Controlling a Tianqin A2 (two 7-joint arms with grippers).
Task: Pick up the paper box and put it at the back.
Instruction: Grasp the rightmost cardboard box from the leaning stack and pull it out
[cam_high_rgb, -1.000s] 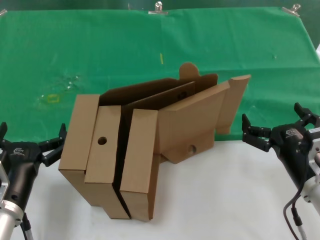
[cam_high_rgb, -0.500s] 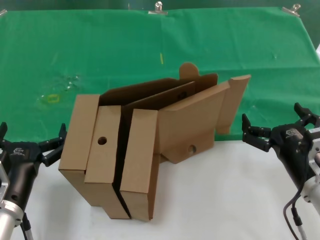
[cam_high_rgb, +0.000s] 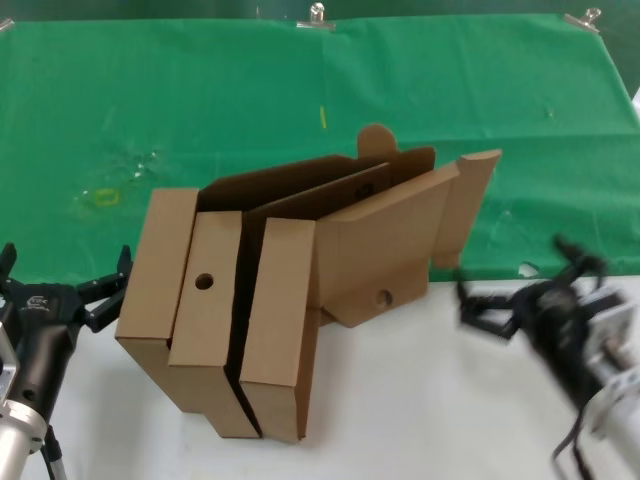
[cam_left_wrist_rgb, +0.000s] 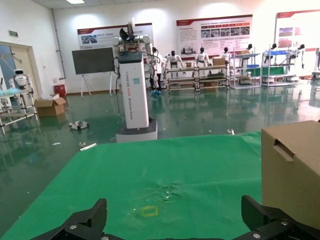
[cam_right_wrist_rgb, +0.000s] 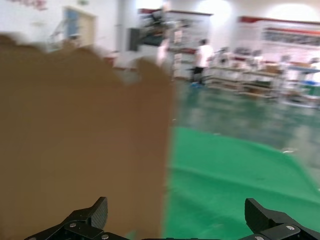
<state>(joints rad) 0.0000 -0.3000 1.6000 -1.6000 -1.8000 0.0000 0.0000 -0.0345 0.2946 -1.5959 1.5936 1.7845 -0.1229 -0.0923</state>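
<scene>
The paper box has an open edge (cam_high_rgb: 300, 412) on its near side, and my right gripper should go there next, away from the box's ear flap, and close on it.
The paper box (cam_high_rgb: 385, 240) is plain brown cardboard with an ear flap at its right end. It stands at the right of two similar cardboard boxes (cam_high_rgb: 215, 300), one with a rounded top tab and one with a round finger hole. All three straddle the near edge of the green cloth (cam_high_rgb: 200, 90). My right gripper (cam_high_rgb: 520, 285) is open and empty, low over the white table just right of the paper box. In the right wrist view the gripper (cam_right_wrist_rgb: 177, 225) faces the brown cardboard (cam_right_wrist_rgb: 80, 140). My left gripper (cam_high_rgb: 62, 265) is open and empty, left of the three boxes (cam_left_wrist_rgb: 292, 170).
Metal clips (cam_high_rgb: 318, 14) hold the cloth's far edge. A small yellow mark (cam_high_rgb: 103, 196) and a bit of crumpled clear film (cam_high_rgb: 135, 165) lie on the cloth at the left. The white tabletop (cam_high_rgb: 420, 400) runs along the front.
My right gripper has moved left toward the paper box and shows motion blur. The left gripper and all three boxes have not moved.
</scene>
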